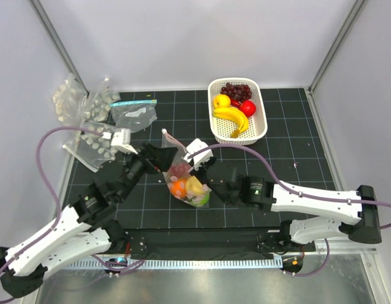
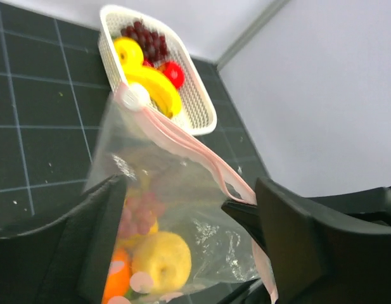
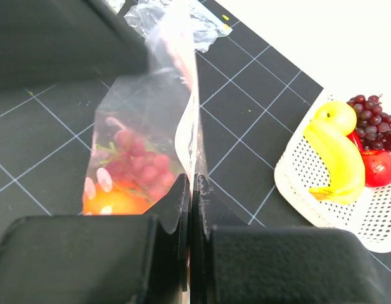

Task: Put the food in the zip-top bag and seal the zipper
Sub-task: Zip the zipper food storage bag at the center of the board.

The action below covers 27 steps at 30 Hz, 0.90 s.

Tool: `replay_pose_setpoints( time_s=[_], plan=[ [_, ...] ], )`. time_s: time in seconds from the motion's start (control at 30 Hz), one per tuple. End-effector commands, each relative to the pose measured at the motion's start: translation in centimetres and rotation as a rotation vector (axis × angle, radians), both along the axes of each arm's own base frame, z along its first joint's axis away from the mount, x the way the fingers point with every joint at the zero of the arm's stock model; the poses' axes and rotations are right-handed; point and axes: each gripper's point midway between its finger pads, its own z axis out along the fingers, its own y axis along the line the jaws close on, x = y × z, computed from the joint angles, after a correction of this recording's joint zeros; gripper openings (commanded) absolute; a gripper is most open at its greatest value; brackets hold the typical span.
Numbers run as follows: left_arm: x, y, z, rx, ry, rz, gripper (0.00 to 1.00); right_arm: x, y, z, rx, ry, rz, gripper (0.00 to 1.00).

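The zipper is held in my right gripper away from its white slider, so my left gripper will pinch the bag (image 2: 124, 136) below the slider before my right gripper takes the slider.
The zip-top bag (image 1: 187, 182) lies mid-table, clear with white dots, holding an orange, a yellow fruit and pink grapes. It also shows in the left wrist view (image 2: 182, 209) and the right wrist view (image 3: 141, 139). Its pinkish zipper (image 2: 182, 142) runs along the raised mouth. My right gripper (image 3: 192, 190) is shut on the zipper strip (image 3: 190, 136) and holds the mouth edge up; it is also in the top view (image 1: 197, 165). My left gripper (image 2: 189, 218) is open, its jaws wide apart on either side of the bag, left of the bag in the top view (image 1: 162, 159).
A white basket (image 1: 261, 130) at the back right holds a banana, a yellow fruit, dark grapes and a red fruit. Spare dotted bags (image 1: 87, 104) and a flat clear bag with a teal strip (image 1: 135, 113) lie at the back left. Grey walls surround the mat.
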Motion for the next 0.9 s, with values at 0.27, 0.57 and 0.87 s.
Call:
replay_pose_setpoints(
  time_s=[0.27, 0.57, 0.87],
  plan=[
    [0.3, 4.9, 0.8, -0.028, -0.152, 0.178, 1.00, 0.1, -1.2, 3.5, 0.188, 0.050, 0.211, 0.01],
    [0.9, 1.5, -0.3, 0.015, -0.283, 0.063, 1.00, 2.0, -2.5, 2.9, 0.311, 0.175, 0.301, 0.01],
    [1.4, 1.9, -0.5, 0.074, -0.375, 0.090, 0.82, 2.7, -4.0, 2.5, 0.377, 0.205, 0.306, 0.01]
  ],
)
